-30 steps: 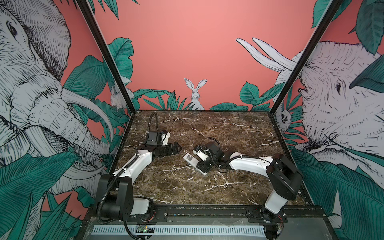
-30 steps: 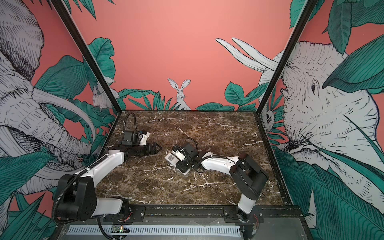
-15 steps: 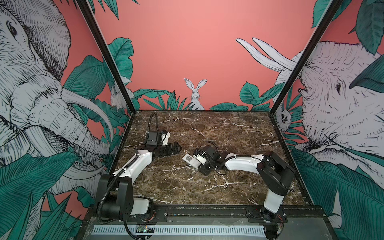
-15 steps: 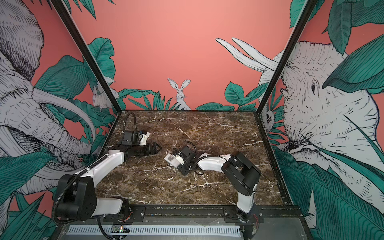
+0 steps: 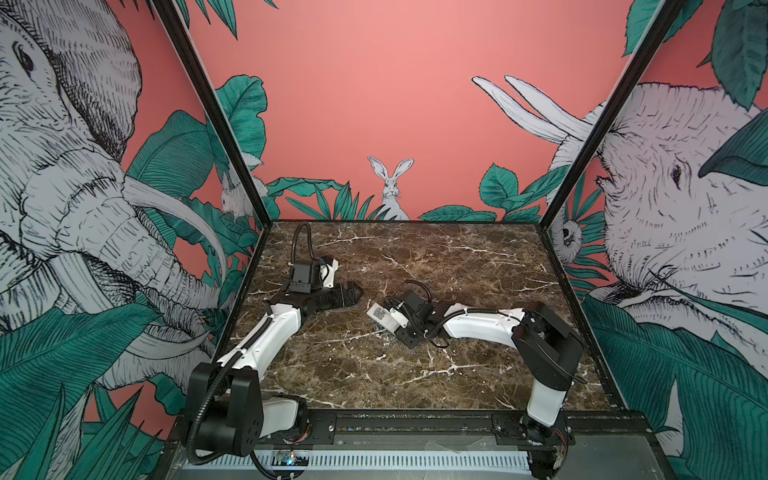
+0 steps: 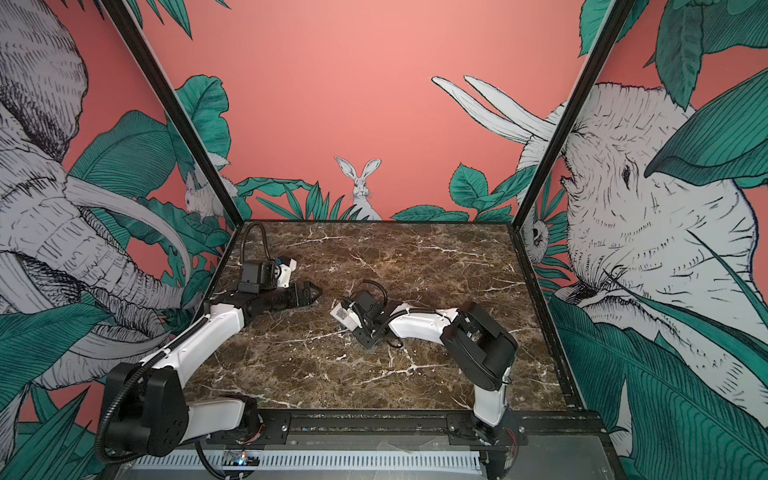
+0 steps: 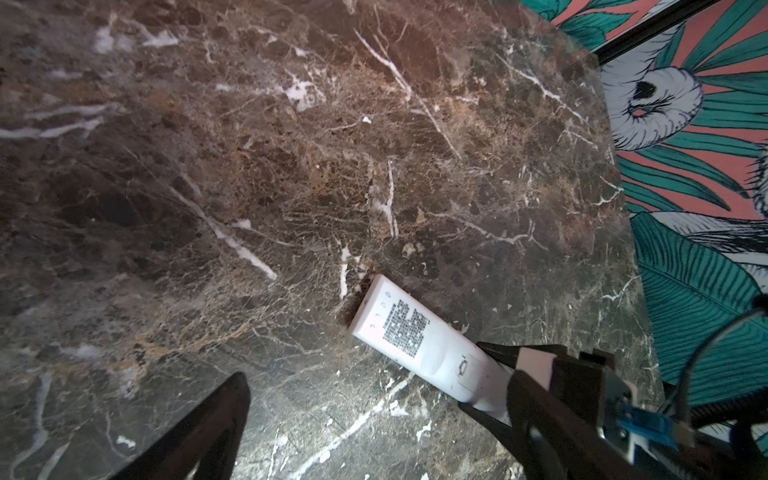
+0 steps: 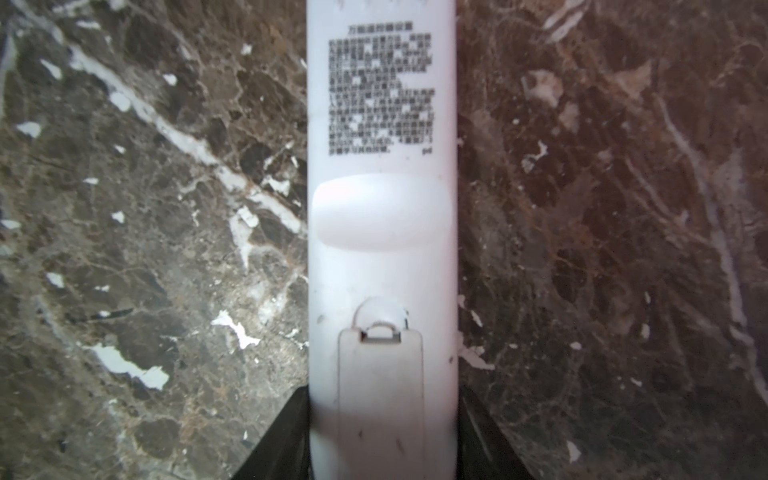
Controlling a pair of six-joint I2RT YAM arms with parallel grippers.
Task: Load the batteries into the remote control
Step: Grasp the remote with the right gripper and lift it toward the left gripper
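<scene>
Next, I close my left gripper on the printed label end (image 7: pixel 406 328) of the remote control, because my right gripper is already holding its battery cover end.
The remote control (image 8: pixel 381 232) lies back up on the marble table, its printed label facing up and its battery cover (image 8: pixel 380 395) closed. My right gripper (image 8: pixel 382 403) is shut on the cover end, a black finger (image 8: pixel 291 419) pressed to each long side. Both top views show the remote control (image 5: pixel 377 311) (image 6: pixel 341 312) poking out leftward from under the right wrist. My left gripper (image 5: pixel 354 293) (image 6: pixel 312 291) stands open a little left of it, holding nothing; both of its fingers (image 7: pixel 224 415) show in the left wrist view, the remote control (image 7: pixel 415 336) lying beyond. The batteries are out of view.
The brown marble table (image 5: pixel 415 374) is walled by painted panels on three sides. A black rail (image 5: pixel 415 424) runs along the front edge and carries both arm bases. The right arm's elbow (image 5: pixel 544 345) sits low over the table's right half.
The right arm has come down, and its jaws have closed onto the remote's sides. The remote has barely shifted. The left arm has moved only slightly.
</scene>
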